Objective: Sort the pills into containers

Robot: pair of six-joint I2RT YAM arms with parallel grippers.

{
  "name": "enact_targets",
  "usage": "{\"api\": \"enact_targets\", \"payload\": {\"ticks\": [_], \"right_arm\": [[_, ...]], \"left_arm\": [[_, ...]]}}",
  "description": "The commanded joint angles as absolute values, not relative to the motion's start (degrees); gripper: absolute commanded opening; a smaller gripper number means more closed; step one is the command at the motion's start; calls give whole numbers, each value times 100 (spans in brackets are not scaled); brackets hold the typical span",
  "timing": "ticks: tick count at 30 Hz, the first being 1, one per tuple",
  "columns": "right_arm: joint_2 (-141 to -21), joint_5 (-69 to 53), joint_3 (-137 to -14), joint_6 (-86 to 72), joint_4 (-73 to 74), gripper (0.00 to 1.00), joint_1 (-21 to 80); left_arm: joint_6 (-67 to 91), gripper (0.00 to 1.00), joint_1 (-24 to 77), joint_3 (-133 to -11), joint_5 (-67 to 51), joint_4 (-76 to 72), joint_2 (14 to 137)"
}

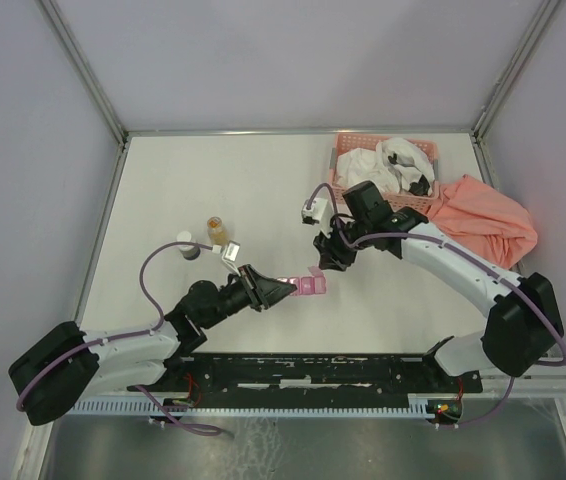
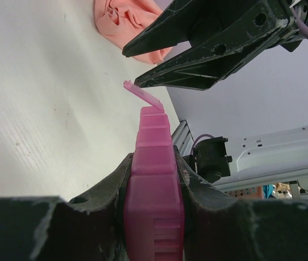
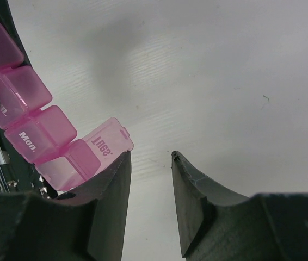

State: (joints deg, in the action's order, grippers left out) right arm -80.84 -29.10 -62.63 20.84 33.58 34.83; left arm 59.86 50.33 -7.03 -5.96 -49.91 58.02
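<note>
My left gripper is to let go of the pill organizer on the bare white tabletop (image 1: 307, 271) between the amber bottle and the salmon cloth.
The magenta-pink pill organizer (image 1: 306, 287) is held up above mid-table, a slim strip of square compartments. My left gripper (image 1: 285, 290) is shut on its near end; the left wrist view shows the strip (image 2: 154, 179) clamped between both fingers. The far end compartment's lid (image 2: 142, 93) stands flipped open; in the right wrist view this lid (image 3: 108, 140) reads "Tues". My right gripper (image 1: 325, 260) is open and empty, with one fingertip (image 3: 122, 163) right at the open lid. No pills show in any view.
A small amber bottle (image 1: 217, 230) and a white cap (image 1: 185, 243) stand left of centre. A salmon-orange lattice basket (image 1: 348, 152) with white cloth sits at the back right, a salmon cloth (image 1: 483, 218) beside it. A metal rail runs along the near edge.
</note>
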Motion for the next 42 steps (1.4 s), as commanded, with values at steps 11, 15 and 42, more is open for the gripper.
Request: {"api": "enact_targets", "payload": {"ticks": [11, 15, 42], "right_arm": [[-7850, -4049, -6724, 1496, 3520, 61, 3045], [-7951, -4586, -6729, 1271, 3501, 71, 2829], [-8005, -5214, -6472, 466, 2935, 75, 1951]], "left_arm": [[5550, 3, 5027, -824, -237, -5177, 5869], [5568, 3, 4997, -873, -139, -5335, 6105], [6817, 9, 4142, -2694, -1175, -7968, 10816]]}}
